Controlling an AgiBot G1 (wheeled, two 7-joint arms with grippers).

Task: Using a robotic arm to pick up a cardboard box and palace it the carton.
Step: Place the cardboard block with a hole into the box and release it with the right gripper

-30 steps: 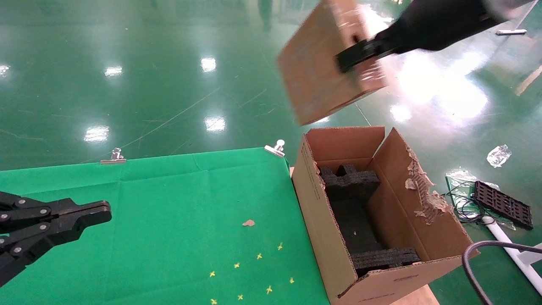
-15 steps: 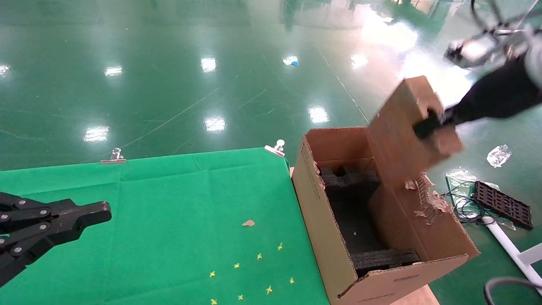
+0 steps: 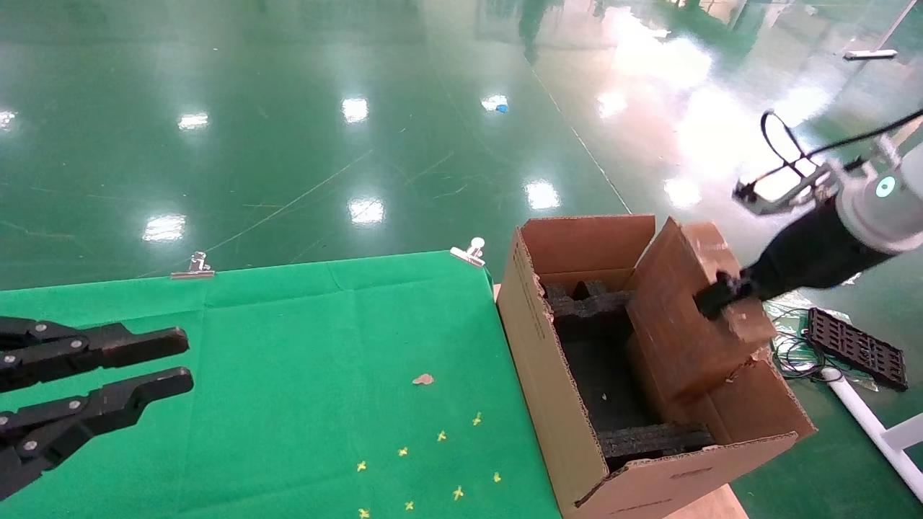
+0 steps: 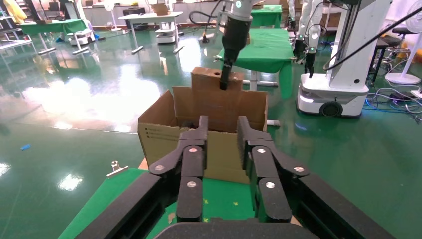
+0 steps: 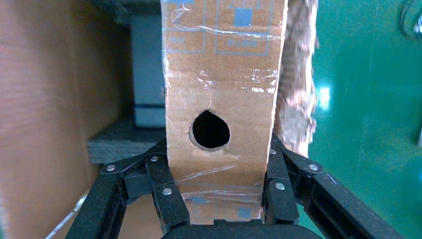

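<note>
My right gripper should release the cardboard box, setting it free against the carton's inside farthest from the green cloth (image 3: 668, 372).
The robotic arm (image 3: 862, 209) comes in from the right, white with a green-lit ring. Its right gripper (image 3: 715, 294) is shut on the slim brown cardboard box (image 3: 678, 324). The box stands tilted, its lower end inside the carton (image 3: 537, 360) against the right-hand flap, over the black foam (image 3: 598, 310). In the right wrist view the fingers (image 5: 166, 199) clamp both sides of the box (image 5: 219, 64) just below its round hole, with the torn flap (image 5: 296, 74) beside it. My left gripper (image 3: 177, 358) hovers slightly open over the green table, empty; from its wrist it (image 4: 222, 130) faces the carton (image 4: 161, 137).
Green cloth (image 3: 303, 360) covers the table, held by metal clips (image 3: 193, 267) (image 3: 470, 252) at the far edge, with small yellow crosses near the front. A black grid panel (image 3: 854, 346) and cables lie on the floor to the right. Other white robots (image 4: 343, 59) stand beyond the carton.
The right arm has carried the box from high above the carton down and right, so its lower end is now inside. The left gripper's fingers have spread only slightly.
</note>
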